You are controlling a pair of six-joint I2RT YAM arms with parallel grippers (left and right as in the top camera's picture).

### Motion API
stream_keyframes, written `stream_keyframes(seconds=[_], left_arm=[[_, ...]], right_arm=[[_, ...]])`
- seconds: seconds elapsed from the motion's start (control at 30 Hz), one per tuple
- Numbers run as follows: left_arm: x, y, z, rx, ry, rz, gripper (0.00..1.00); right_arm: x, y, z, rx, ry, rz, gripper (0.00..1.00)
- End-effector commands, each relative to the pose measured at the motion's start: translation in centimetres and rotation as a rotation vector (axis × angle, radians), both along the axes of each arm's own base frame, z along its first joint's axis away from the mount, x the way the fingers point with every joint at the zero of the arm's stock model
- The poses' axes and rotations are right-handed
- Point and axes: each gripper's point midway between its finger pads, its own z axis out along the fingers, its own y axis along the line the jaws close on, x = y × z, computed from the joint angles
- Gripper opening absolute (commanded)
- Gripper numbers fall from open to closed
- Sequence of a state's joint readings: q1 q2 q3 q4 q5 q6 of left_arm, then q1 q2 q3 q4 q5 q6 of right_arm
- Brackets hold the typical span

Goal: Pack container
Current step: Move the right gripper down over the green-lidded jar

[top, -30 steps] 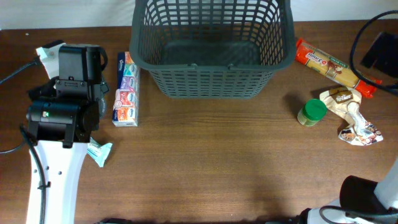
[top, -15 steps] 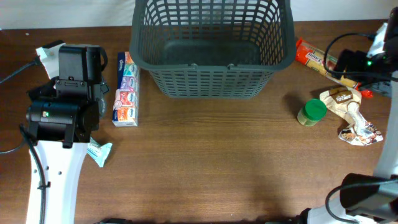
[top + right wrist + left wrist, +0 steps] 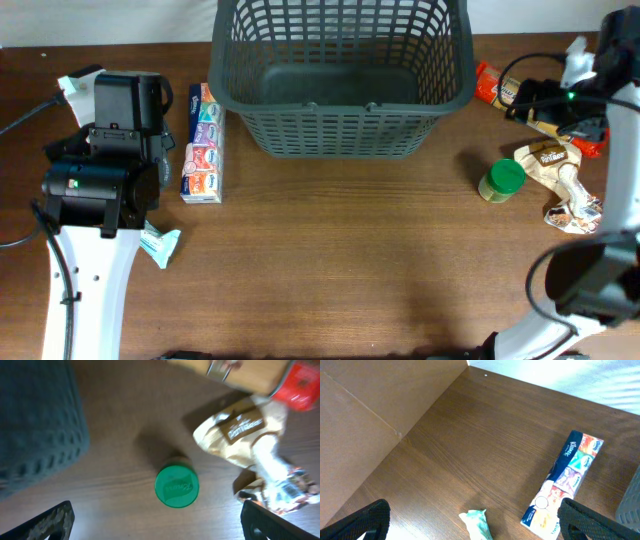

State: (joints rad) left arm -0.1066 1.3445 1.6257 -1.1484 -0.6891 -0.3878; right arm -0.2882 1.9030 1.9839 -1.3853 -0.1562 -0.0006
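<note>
I need to close my right gripper around the lidded top [image 3: 507, 177] [image 3: 176, 486] of the green-lidded jar, which stands beside the brown-and-white pouch.
The dark grey lattice container [image 3: 340, 80] stands at the table's back middle with nothing visible in it; its wall shows in the right wrist view [image 3: 35, 420]. My right gripper [image 3: 165, 525] is open and empty, hovering above a green-lidded jar [image 3: 176, 485], which stands right of the container [image 3: 501, 181]. In the overhead view the right gripper [image 3: 535, 100] is over a red-orange packet [image 3: 520, 100]. A brown-and-white pouch [image 3: 245, 435] lies beside the jar. My left gripper [image 3: 475, 527] is open and empty above a small teal packet [image 3: 477, 525]. A long tissue pack [image 3: 565, 480] lies to its right.
The left arm [image 3: 100, 180] covers the table's left side and hides its own fingers from overhead. The tissue pack [image 3: 203, 143] lies just left of the container. The teal packet [image 3: 160, 243] lies near the left arm. A cardboard wall [image 3: 365, 420] stands at the left.
The right arm has come in from the right edge and moved left, over the red-orange packet. The left arm and the objects have not moved.
</note>
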Motion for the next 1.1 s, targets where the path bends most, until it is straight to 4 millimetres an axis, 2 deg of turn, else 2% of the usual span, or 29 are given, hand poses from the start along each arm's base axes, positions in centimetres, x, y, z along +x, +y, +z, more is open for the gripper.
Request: stream_keyframes(seconds=[0.0,0.17,0.37,0.5,0.73,1.07], left_arm=[[-0.3,0.4,0.8,0.008,-0.022,0.013,0.99],[-0.3,0.4,0.8,0.008,-0.022,0.013,0.99],[-0.3,0.4,0.8,0.008,-0.022,0.013,0.99],[-0.3,0.4,0.8,0.008,-0.022,0.013,0.99],[-0.3,0.4,0.8,0.009,-0.022,0.014,0.99],[-0.3,0.4,0.8,0.009,-0.022,0.014,0.99]], right_arm=[[0.2,0.5,-3.3,0.052,0.091,0.006,0.99],[0.5,0.4,-5.3,0.068,0.143,0.002,0.99],[0.1,0.1,-6.3,0.054,0.181,0.0,0.99],[-1.0,0.4,-6.4,0.047,0.218,0.095,0.99],[-2.2,0.5,-6.7,0.053,0.268,0.098,0.99],[-3.1,1.1,-9.5,0.074,0.319,0.098,0.99]])
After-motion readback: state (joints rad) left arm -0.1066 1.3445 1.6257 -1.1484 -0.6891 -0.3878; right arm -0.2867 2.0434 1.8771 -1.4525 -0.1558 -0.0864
